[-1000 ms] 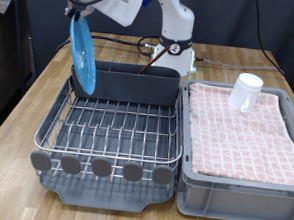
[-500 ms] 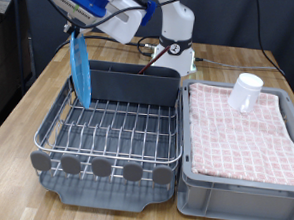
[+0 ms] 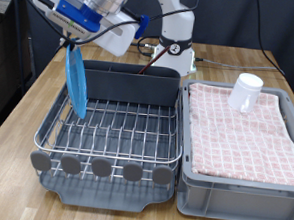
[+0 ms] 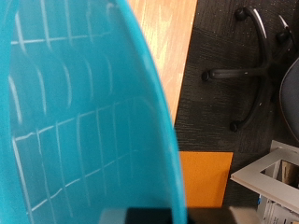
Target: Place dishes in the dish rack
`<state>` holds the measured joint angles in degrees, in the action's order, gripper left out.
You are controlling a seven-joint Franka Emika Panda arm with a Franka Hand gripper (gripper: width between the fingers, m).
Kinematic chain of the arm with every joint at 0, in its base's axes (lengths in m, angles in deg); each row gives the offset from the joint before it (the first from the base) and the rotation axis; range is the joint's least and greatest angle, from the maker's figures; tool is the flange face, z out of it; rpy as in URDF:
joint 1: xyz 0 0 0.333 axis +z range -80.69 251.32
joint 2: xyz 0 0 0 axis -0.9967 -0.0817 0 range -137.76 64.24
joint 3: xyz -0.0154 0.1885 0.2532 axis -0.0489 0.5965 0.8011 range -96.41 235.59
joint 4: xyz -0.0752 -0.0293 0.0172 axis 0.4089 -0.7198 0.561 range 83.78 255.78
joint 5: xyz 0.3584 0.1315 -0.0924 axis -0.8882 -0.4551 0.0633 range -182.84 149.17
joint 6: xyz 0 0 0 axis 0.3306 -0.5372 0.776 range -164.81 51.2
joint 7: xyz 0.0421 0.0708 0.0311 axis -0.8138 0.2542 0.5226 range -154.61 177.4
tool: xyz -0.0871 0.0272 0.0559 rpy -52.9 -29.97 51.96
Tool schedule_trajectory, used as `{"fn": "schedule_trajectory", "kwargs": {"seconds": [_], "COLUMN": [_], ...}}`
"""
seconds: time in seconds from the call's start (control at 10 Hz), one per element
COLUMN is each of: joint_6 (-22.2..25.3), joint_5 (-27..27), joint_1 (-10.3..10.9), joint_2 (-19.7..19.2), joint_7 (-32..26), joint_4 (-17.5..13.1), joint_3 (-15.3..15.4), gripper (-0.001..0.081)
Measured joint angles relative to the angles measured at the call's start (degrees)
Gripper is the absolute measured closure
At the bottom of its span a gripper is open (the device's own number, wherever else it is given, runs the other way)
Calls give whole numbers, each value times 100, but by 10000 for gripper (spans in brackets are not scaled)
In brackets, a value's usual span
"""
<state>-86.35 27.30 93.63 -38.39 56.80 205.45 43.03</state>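
The robot's gripper needs to release the light-blue plate on edge in the dish rack's side (image 3: 71, 144) farthest from the grey bin.
The light-blue plate (image 3: 77, 83) hangs on edge from my gripper (image 3: 69, 43), which is shut on its top rim at the exterior view's upper left. The plate's lower edge reaches down to the wire grid at the left side of the dish rack (image 3: 110, 138); whether it touches is unclear. In the wrist view the plate (image 4: 75, 121) fills most of the picture and the fingertips show at the bottom edge. The white mug (image 3: 244, 92) stands on the pink checked cloth to the right. The wooden spoon sticks up from the cutlery box at the back of the rack.
The grey bin lined with pink checked cloth (image 3: 244, 136) stands right of the rack. The tall grey cutlery box (image 3: 128, 85) is at the rack's back, the round grey tabs (image 3: 101, 167) along its front. An office chair base (image 4: 245, 56) stands on the dark floor.
My gripper has moved down and toward the exterior view's left and front with the plate, which has turned more edge-on and sunk into the rack's left side.
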Motion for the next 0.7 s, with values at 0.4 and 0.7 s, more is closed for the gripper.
{"fn": "schedule_trajectory", "kwargs": {"seconds": [0.4,0.7], "joint_6": [-459,-714], "joint_5": [96,127], "joint_1": [-23,-26], "joint_2": [-244,-499], "joint_7": [153,261], "joint_4": [145,175], "joint_3": [-189,-295], "gripper": [780,780]}}
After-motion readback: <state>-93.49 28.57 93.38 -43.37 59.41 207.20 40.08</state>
